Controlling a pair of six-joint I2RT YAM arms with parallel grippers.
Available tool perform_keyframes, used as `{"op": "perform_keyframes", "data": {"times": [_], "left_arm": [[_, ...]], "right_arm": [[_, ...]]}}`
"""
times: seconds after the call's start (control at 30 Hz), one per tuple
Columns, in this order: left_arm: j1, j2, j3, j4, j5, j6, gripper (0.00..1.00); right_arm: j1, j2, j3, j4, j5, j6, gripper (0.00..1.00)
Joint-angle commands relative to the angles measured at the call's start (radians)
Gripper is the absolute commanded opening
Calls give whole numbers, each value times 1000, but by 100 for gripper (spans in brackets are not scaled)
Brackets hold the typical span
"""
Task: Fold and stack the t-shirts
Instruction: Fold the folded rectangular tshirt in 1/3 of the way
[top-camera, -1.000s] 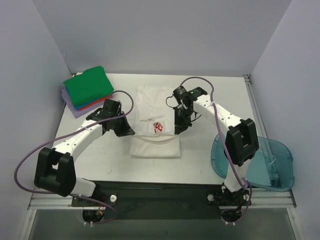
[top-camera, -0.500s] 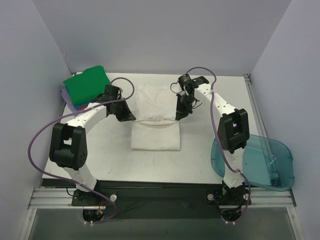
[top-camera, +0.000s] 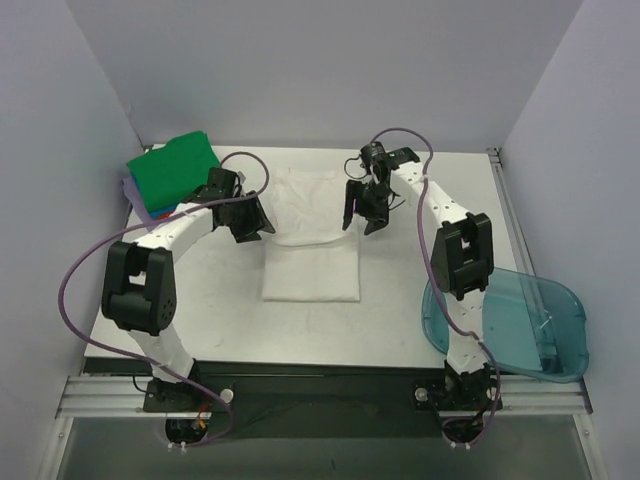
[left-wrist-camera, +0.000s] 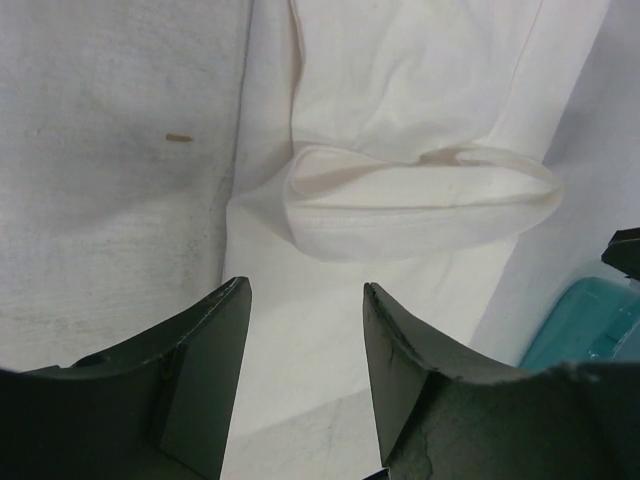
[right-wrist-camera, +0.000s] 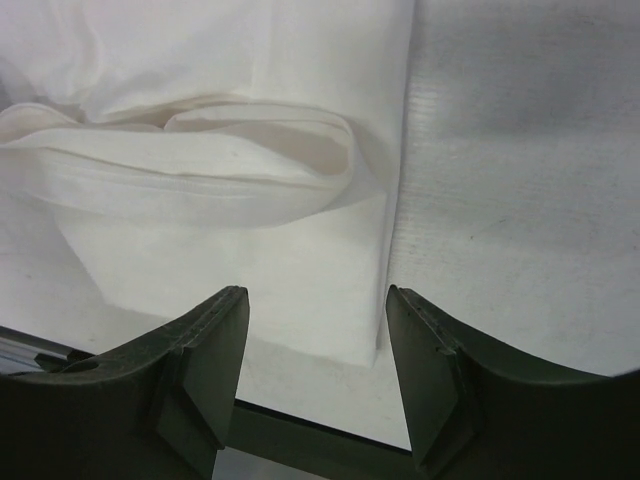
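Observation:
Next, my left gripper grips the white t-shirt's near corner (top-camera: 265, 298) (left-wrist-camera: 230, 435), on the side toward the pile of folded t-shirts.
A white t-shirt (top-camera: 310, 250) lies folded in the middle of the table, its doubled-over layer (top-camera: 305, 200) resting on the near half. My left gripper (top-camera: 252, 222) stands open at its left edge and my right gripper (top-camera: 361, 218) open at its right edge, both empty. In the left wrist view the rolled fold (left-wrist-camera: 420, 200) lies ahead of the open left gripper (left-wrist-camera: 305, 300). The right wrist view has the same fold (right-wrist-camera: 200, 170) ahead of the open right gripper (right-wrist-camera: 318, 300). A stack of folded t-shirts, green (top-camera: 175, 170) on top, sits at the back left.
A translucent blue plastic bin (top-camera: 510, 320) hangs over the table's right front edge, and shows in the left wrist view as the bin (left-wrist-camera: 590, 320). Grey walls close the back and sides. The purple cables loop above both arms.
Both grippers carried the shirt's gripped layer toward the back, folding it over and hiding the red logo. Both then opened and let the cloth go.

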Motion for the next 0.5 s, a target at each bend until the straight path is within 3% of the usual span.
{"op": "perform_keyframes", "data": {"times": [0.0,0.17,0.47], "left_arm": [[2,-137,-107,77,33,26,59],[-30,-222,-256,138,52,12,59],[-98,-294,-428,145,34,7,58]], "right_arm": [[20,-130,-34,-40,-9,-31,57],[72,-147,-120,9,-48,-30,56],[155,1,-31,23,-66,5,54]]}}
